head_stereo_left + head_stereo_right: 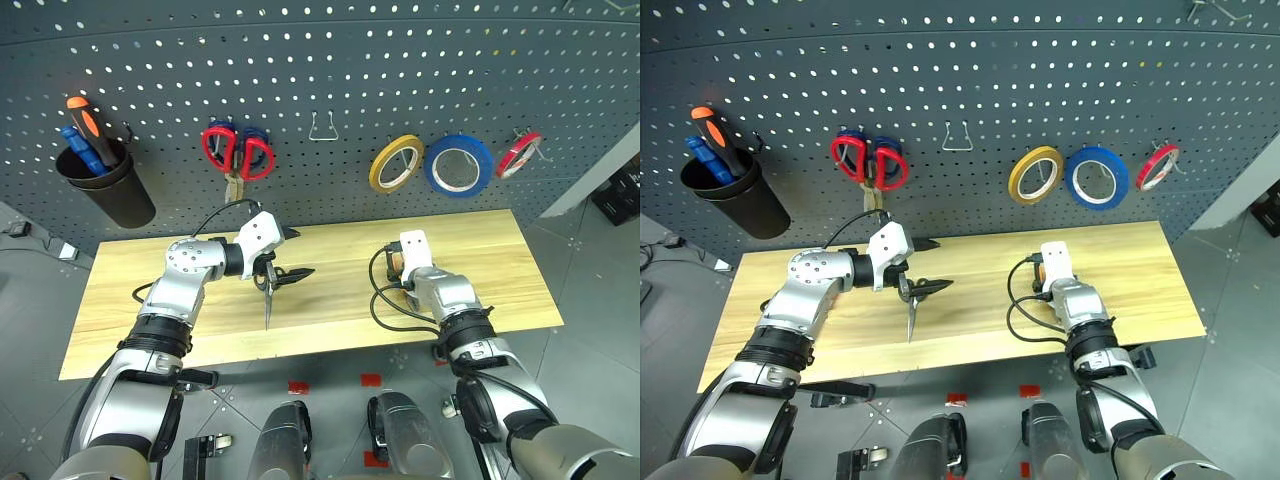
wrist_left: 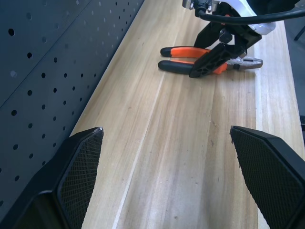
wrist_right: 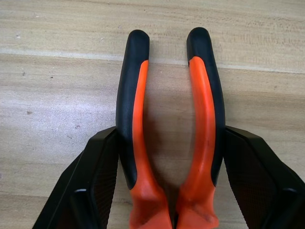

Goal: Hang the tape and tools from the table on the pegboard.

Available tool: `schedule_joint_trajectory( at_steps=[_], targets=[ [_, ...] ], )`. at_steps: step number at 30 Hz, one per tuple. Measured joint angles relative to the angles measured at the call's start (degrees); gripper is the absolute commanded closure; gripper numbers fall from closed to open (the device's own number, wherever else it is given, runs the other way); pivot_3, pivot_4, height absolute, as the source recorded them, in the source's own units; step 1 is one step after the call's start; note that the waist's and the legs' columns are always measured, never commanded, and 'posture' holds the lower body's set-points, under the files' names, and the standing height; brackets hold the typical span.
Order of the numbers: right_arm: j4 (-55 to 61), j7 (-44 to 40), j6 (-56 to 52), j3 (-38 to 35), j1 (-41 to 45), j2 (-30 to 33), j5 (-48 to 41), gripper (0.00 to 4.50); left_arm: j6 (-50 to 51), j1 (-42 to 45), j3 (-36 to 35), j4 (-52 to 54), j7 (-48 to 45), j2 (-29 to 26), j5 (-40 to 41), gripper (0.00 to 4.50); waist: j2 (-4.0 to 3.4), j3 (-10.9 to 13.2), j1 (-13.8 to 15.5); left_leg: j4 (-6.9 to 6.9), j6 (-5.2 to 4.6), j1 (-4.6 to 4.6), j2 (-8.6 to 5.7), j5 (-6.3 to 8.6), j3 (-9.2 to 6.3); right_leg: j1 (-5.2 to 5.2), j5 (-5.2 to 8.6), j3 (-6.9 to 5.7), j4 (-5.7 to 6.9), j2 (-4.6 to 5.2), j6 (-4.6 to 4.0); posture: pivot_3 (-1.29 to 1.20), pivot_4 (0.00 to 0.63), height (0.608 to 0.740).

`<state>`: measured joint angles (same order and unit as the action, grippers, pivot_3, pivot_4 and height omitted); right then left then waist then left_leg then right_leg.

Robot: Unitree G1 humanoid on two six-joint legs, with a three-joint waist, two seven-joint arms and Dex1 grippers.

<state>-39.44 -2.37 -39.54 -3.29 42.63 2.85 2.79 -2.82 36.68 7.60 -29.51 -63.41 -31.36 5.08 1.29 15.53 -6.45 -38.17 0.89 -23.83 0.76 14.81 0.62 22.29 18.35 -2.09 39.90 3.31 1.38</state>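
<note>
The blades point(image 1: 268, 299) of the small black-handled scissors are the next place for my left gripper to go to and close, so the scissors' handle loops stay free for hanging.
Orange-and-black pliers point(image 3: 138, 119) lie flat on the table point(image 1: 500, 270), handles spread. My right gripper point(image 3: 171, 138) reaches down over them, and its fingers point(image 3: 102, 167) press against the outer sides of both handles. My left gripper point(image 1: 298, 253) hovers over the table's middle with its fingers point(image 2: 81, 162) wide apart and nothing between them. Small black-handled scissors point(image 1: 910, 310) lie just below it, a blade pointing at the front edge. The blue tape point(image 1: 459, 165) hangs on the pegboard point(image 1: 330, 60).
On the pegboard hang large red-handled scissors point(image 1: 238, 150), a yellow roll point(image 1: 395, 163), a thin red roll point(image 1: 518, 154) and a bare wire hook point(image 1: 321, 128). A black cup point(image 1: 105, 190) at far left holds orange and blue screwdrivers.
</note>
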Motion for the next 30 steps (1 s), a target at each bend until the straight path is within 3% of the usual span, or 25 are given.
schedule_joint_trajectory(
  at_steps=[5,10,16,21,24,30],
  targets=[
    [6.5,-0.5,-1.6,1.9,-3.6,0.0,0.3,1.55,1.2,-3.0,-1.5,1.9,-1.1,-0.8,2.1,0.00,-0.01,0.0,0.0,0.05,0.00,-0.04,0.02,0.00,-0.01,0.05,0.00,0.01,0.01,-0.01,0.00,-0.18,0.245,0.740],
    [37.2,-2.6,-9.2,9.6,-17.3,-1.2,0.6,1.55,4.3,-10.7,-8.7,6.8,-1.4,-3.5,8.7,0.00,-0.01,0.0,-0.3,0.17,0.01,-0.38,0.09,0.00,0.00,0.44,0.00,0.10,0.05,-0.07,0.00,-0.18,0.244,0.740],
    [62.1,-2.2,-9.1,19.4,-18.9,-4.9,1.0,1.55,9.5,-19.7,-18.0,15.1,5.0,-3.6,15.4,0.00,0.02,0.0,0.1,0.09,-0.05,-0.34,0.07,0.03,-0.16,0.48,0.00,0.04,0.11,-0.07,0.00,-0.16,0.245,0.740],
    [59.9,-1.1,-3.4,21.4,-8.4,-9.1,1.2,1.55,9.6,-20.7,-22.7,19.0,13.5,-2.2,15.4,0.00,0.05,0.0,1.0,0.05,-0.14,-0.28,0.01,-0.04,-0.27,0.41,-0.22,-0.05,0.12,-0.07,-0.12,-0.12,0.242,0.740],
    [50.7,0.2,5.0,18.8,2.9,-10.1,1.8,1.55,10.8,-21.3,-23.3,23.3,16.0,-2.0,15.9,0.00,0.07,0.0,1.5,0.03,-0.02,-0.25,0.00,-0.12,-0.28,0.38,-0.24,-0.07,0.12,-0.07,-0.14,-0.09,0.241,0.740],
    [29.5,2.1,20.9,13.7,17.8,-9.8,2.1,1.55,15.4,-19.1,-22.9,29.1,20.6,-0.8,17.4,0.00,0.10,-0.1,1.8,0.09,0.13,-0.29,0.00,-0.22,-0.23,0.38,-0.24,-0.08,0.04,-0.07,-0.14,-0.04,0.239,0.740]
  ],
)
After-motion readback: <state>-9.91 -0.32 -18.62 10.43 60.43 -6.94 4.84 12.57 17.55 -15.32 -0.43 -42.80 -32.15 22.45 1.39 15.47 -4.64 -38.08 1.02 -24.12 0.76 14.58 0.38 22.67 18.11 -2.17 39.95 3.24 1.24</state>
